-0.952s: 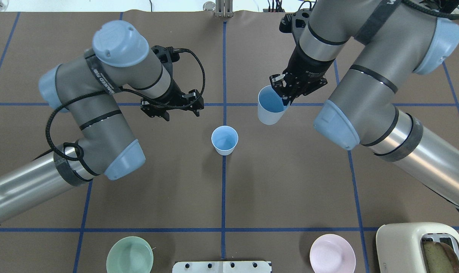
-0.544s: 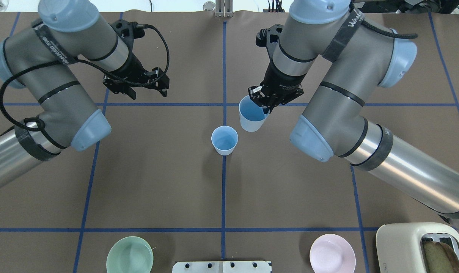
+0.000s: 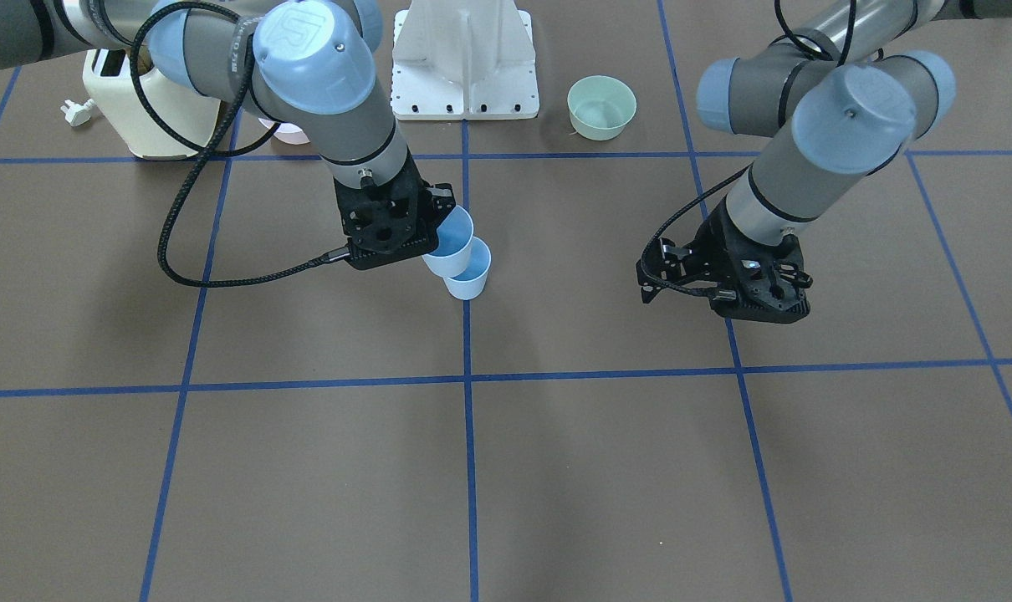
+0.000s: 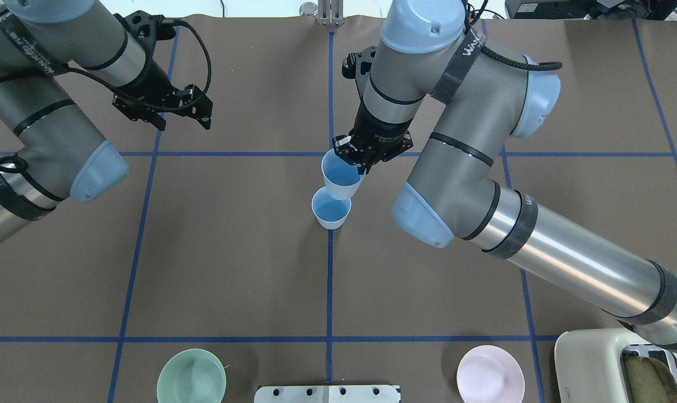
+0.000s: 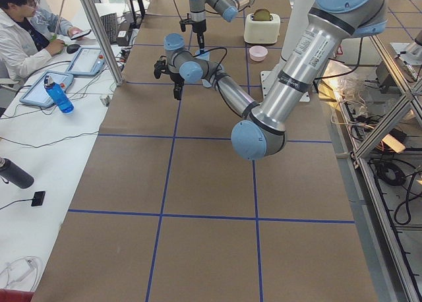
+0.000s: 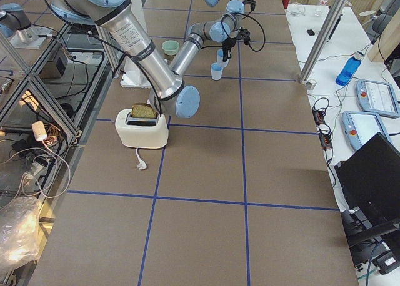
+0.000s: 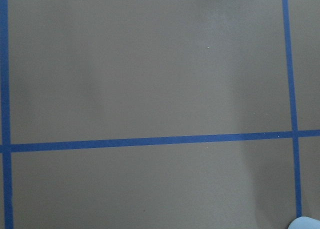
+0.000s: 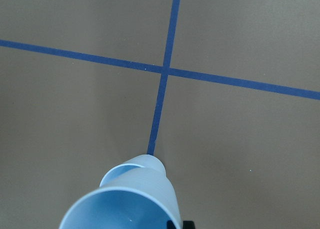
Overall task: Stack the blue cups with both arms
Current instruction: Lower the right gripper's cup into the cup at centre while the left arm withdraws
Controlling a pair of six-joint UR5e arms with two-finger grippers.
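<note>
My right gripper has its blue cup. It will let go of that cup inside the blue cup standing on the centre blue line [image 3: 467,265] [image 8: 134,181].
One blue cup [image 4: 331,211] stands upright on the centre blue line; it also shows in the front view [image 3: 469,283]. My right gripper [image 4: 362,163] is shut on the rim of the second blue cup [image 4: 340,178] and holds it tilted, with its base at the standing cup's far rim. In the right wrist view the held cup [image 8: 125,204] hides most of the standing cup [image 8: 121,170]. I cannot tell if the base is inside. My left gripper [image 4: 183,120] is open and empty, far to the left above bare table; it also shows in the front view [image 3: 757,293].
A pale green bowl [image 4: 191,376], a pink bowl [image 4: 490,374] and a cream toaster [image 4: 618,364] sit along the near edge beside the white pedestal [image 4: 327,393]. My right arm's forearm spans the right half. An operator [image 5: 26,31] sits at the side desk.
My right gripper has carried its blue cup left and nearer, up to the standing cup. My left arm has drawn back to the far left, still open.
</note>
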